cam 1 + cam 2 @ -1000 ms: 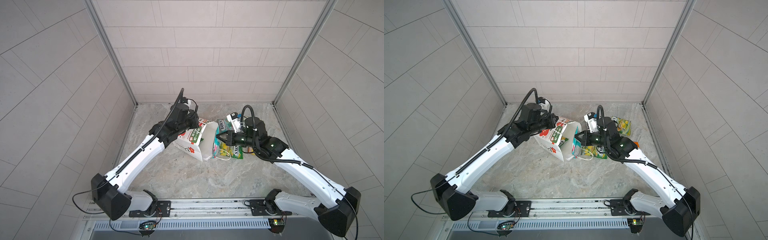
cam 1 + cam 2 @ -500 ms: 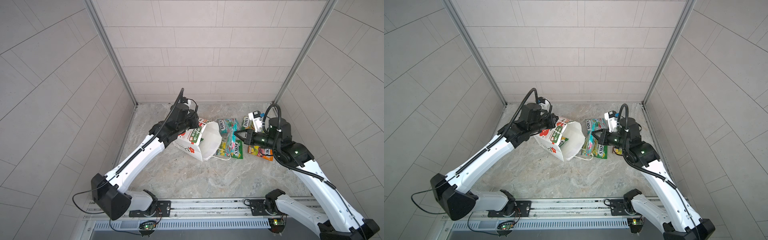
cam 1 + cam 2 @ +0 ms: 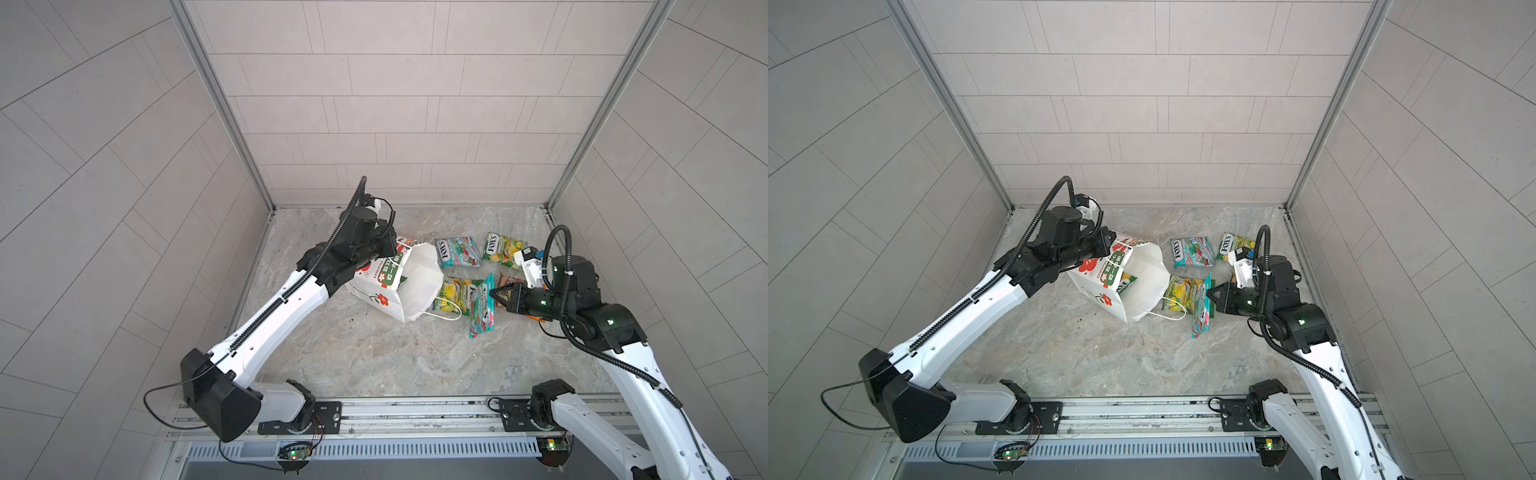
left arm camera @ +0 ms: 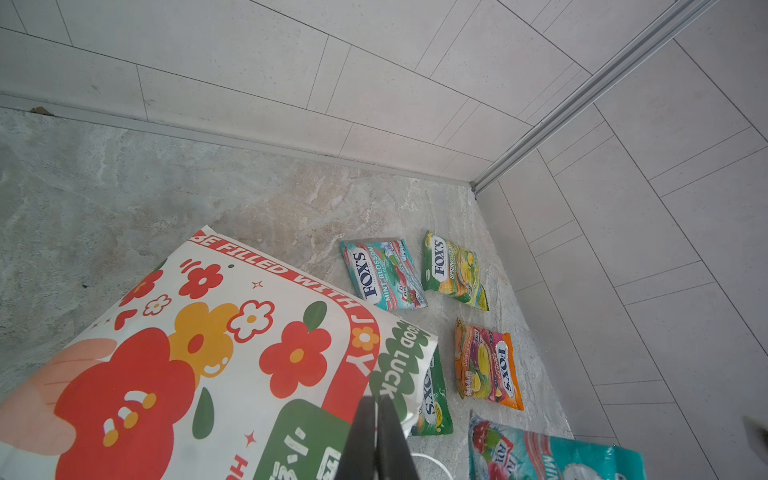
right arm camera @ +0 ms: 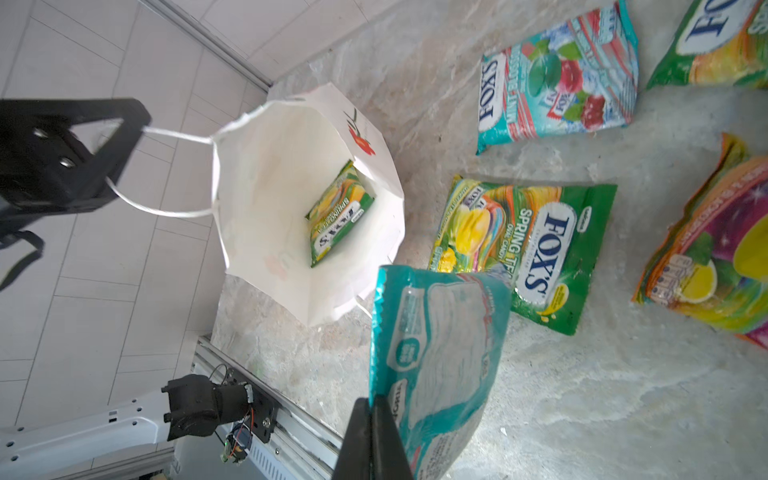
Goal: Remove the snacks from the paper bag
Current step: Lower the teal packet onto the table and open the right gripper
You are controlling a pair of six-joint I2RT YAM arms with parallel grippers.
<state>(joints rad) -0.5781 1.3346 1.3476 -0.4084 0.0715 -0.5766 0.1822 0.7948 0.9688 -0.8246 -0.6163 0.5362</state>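
The yellow-green snack is nearest the bag. Next, my right gripper lets go of the teal snack on the floor (image 3: 487,339) (image 5: 548,400) in front of that yellow-green snack.
The white paper bag (image 3: 415,286) (image 3: 1142,291) lies tipped on the floor, mouth toward the right. My left gripper (image 3: 392,249) (image 4: 376,401) is shut on its upper cord handle (image 5: 178,137) and holds the mouth open. One yellow-green snack (image 5: 338,220) (image 3: 1126,282) lies inside. My right gripper (image 3: 494,296) (image 5: 372,405) is shut on the edge of a teal snack (image 3: 480,309) (image 5: 436,345), which hangs just above the floor to the right of the bag. Out on the floor lie a teal snack (image 3: 457,251), two yellow-green ones (image 3: 503,249) (image 3: 455,293) and an orange one (image 4: 488,365).
Tiled walls close in the marble floor (image 3: 374,353) on the left, back and right. The arms' mounting rail (image 3: 395,415) runs along the front. The bag's lower cord handle (image 3: 446,316) trails on the floor to the left of the held snack.
My right gripper has drawn back from the bag's mouth to the right and toward the front, carrying the teal snack. The left arm and the bag have stayed put.
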